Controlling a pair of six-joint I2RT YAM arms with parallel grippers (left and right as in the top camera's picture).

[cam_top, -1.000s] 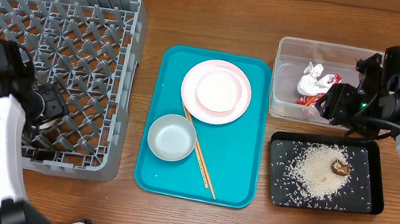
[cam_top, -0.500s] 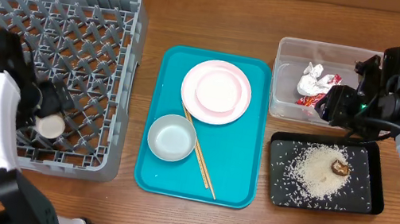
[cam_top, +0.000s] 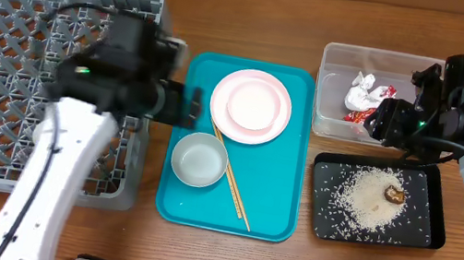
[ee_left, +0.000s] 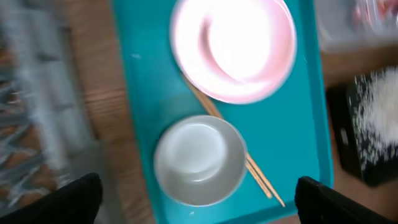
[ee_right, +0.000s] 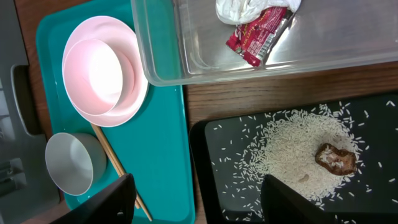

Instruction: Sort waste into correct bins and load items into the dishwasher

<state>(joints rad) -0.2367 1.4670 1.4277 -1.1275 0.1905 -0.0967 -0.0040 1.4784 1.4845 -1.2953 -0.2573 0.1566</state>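
My left gripper grabs the white bowl next at the part of its rim (cam_top: 225,156) (ee_left: 242,144) beside the chopsticks.
My left gripper (cam_top: 187,106) is open and empty above the left edge of the teal tray, just above the white bowl (cam_top: 199,159); in the left wrist view (ee_left: 199,202) its fingers straddle the bowl (ee_left: 199,158). A pink bowl (cam_top: 252,104) lies on the large plate (cam_top: 277,130), with two chopsticks (cam_top: 234,186) beside the white bowl. My right gripper (cam_top: 389,123) is open and empty over the near wall of the clear tub (cam_top: 337,53), which holds the tissue (cam_top: 362,95) and the wrapper (ee_right: 258,31). Rice (cam_top: 368,200) and a brown lump (cam_top: 393,195) lie in the black tray (cam_top: 431,238). The small cup is hidden.
The grey dish rack (cam_top: 8,11) fills the table's left side, and my left arm crosses its right half. The teal tray (cam_top: 272,202) lies in the middle. Bare wood runs along the front edge and between the tray and the bins.
My left arm has swung from the rack's front left, where it left the small cup among the pegs, to the teal tray's left edge. The right arm has not moved.
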